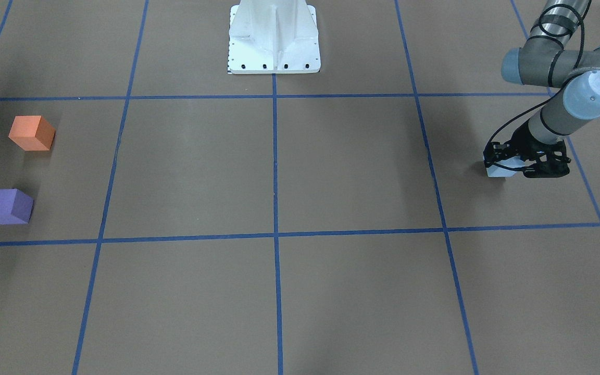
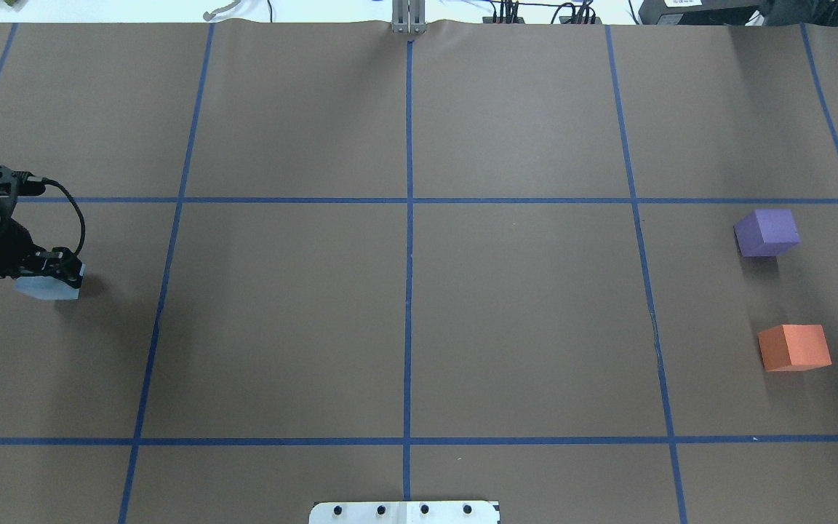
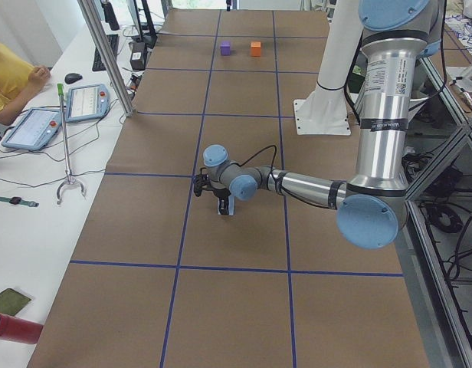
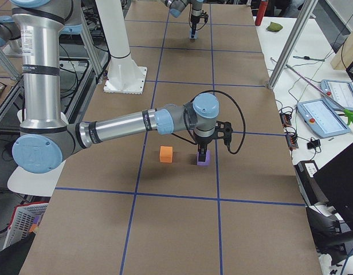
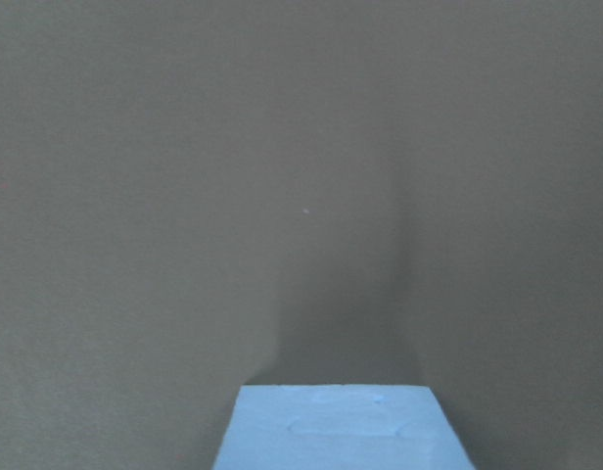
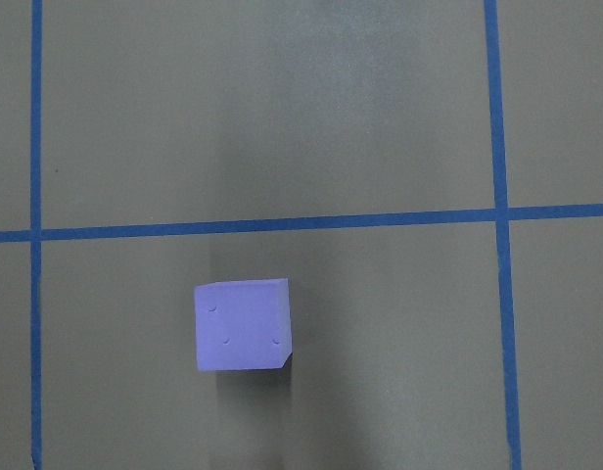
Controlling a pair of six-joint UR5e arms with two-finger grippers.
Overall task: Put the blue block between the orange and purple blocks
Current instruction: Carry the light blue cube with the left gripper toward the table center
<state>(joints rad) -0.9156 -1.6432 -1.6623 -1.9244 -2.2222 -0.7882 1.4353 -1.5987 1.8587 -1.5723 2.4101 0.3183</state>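
Observation:
The robot's left gripper will release the blue block mid-square, between the middle tape line and the orange block's square (image 1: 209, 165).
The pale blue block (image 1: 499, 171) is at the table's far left end, seen in the overhead view (image 2: 44, 288) and at the bottom of the left wrist view (image 5: 341, 436). My left gripper (image 1: 511, 167) is shut on it, low at the table surface. The orange block (image 2: 793, 347) and the purple block (image 2: 767, 232) lie a block-width apart at the far right end. The right wrist view looks straight down on the purple block (image 6: 243, 326). My right gripper (image 4: 203, 150) shows only in the exterior right view, over the purple block; I cannot tell whether it is open or shut.
The white robot base (image 1: 274, 39) stands at the table's middle edge. Blue tape lines (image 2: 409, 218) divide the brown table into squares. Beside the table are tablets (image 3: 86, 102), a grabber stick (image 3: 66, 146) and an operator (image 3: 10, 73).

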